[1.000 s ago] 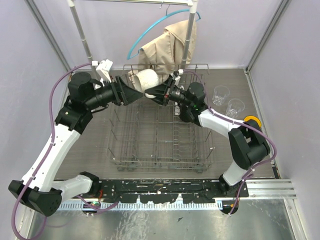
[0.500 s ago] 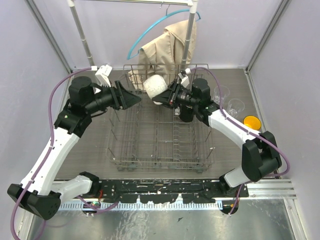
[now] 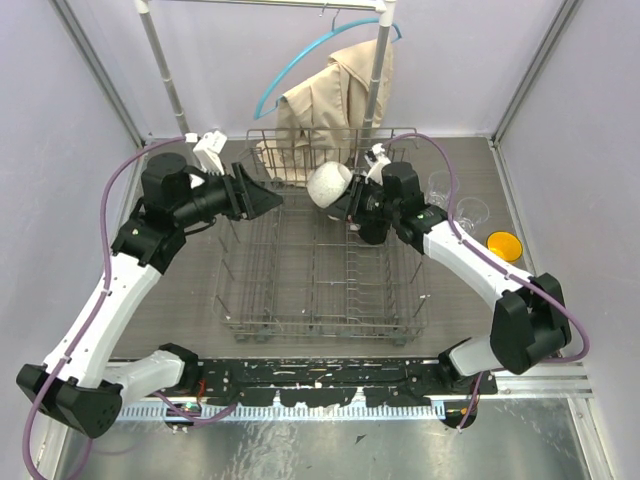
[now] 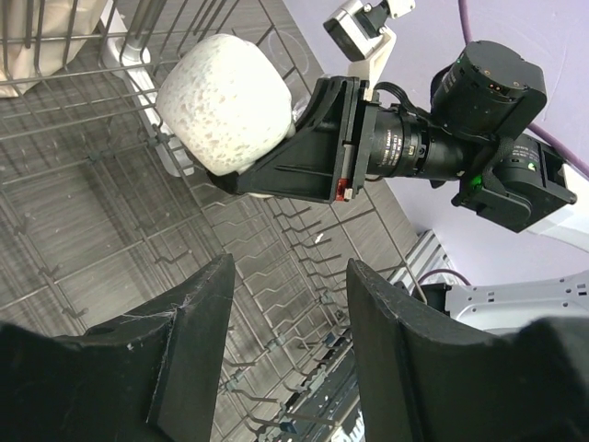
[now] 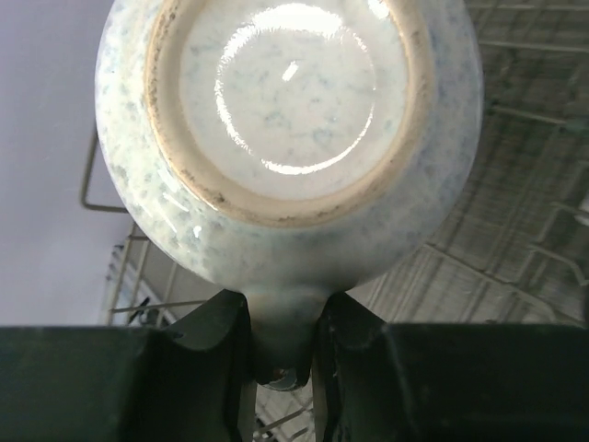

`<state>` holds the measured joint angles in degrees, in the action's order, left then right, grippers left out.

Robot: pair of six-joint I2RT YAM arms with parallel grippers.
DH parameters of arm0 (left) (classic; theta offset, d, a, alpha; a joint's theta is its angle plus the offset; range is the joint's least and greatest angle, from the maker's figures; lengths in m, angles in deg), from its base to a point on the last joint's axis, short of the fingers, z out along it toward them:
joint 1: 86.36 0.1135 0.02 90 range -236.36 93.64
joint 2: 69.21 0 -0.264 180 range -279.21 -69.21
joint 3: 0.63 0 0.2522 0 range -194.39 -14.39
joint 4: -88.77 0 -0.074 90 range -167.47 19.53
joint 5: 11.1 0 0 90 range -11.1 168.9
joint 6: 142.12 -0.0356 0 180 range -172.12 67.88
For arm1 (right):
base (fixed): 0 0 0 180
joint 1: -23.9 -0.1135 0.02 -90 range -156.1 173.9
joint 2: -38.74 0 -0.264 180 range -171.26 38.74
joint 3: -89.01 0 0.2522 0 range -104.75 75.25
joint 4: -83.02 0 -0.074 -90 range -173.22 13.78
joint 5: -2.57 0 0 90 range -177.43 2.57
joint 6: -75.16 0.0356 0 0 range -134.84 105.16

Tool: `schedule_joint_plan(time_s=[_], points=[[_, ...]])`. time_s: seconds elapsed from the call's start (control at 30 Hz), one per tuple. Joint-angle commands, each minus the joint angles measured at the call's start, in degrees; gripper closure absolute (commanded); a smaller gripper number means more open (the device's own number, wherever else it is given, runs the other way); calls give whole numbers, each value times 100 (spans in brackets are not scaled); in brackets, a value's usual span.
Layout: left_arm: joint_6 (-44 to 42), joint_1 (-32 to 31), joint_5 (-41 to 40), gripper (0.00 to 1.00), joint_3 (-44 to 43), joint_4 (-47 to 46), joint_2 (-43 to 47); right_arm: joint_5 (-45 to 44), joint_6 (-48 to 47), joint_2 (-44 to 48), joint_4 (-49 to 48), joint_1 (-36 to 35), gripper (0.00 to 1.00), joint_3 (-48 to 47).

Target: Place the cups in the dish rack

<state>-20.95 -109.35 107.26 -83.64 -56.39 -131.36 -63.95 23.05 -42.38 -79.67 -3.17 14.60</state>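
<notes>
I will let go of the white mug with my right gripper on the dish rack's back middle wires (image 3: 321,213), next to the black mug.
The round-bellied white mug (image 3: 330,185) hangs above the back of the dish rack (image 3: 320,325), its base turned toward the right wrist camera (image 5: 285,120). My right gripper (image 3: 347,203) (image 5: 281,322) is shut on the mug's handle. My left gripper (image 3: 275,200) (image 4: 290,267) stands open and empty over the rack's back left, with a gap between it and the mug (image 4: 225,101). Two clear tumblers (image 3: 441,185) (image 3: 470,213) and a yellow bowl (image 3: 503,244) stand on the table to the right of the rack.
Behind the rack stands a clothes rail of metal poles (image 3: 160,60) with a beige garment (image 3: 340,90) on a blue hanger. Purple walls close in on both sides. Upright tines fill the rack floor (image 4: 92,230).
The right gripper has carried the white mug to the right, over the rack's back middle. The left gripper has stayed almost in place.
</notes>
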Motion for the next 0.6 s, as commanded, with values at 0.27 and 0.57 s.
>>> schedule_joint_plan(time_s=[0.27, 0.57], points=[[-213, 35, -114, 42, 132, -55, -135, -1206, -1690, -232, -553, -260, 100, -728], [-199, 635, -400, 37, 236, 212, -25, -1373, -1902, -654, -239, -465, 100, -920]])
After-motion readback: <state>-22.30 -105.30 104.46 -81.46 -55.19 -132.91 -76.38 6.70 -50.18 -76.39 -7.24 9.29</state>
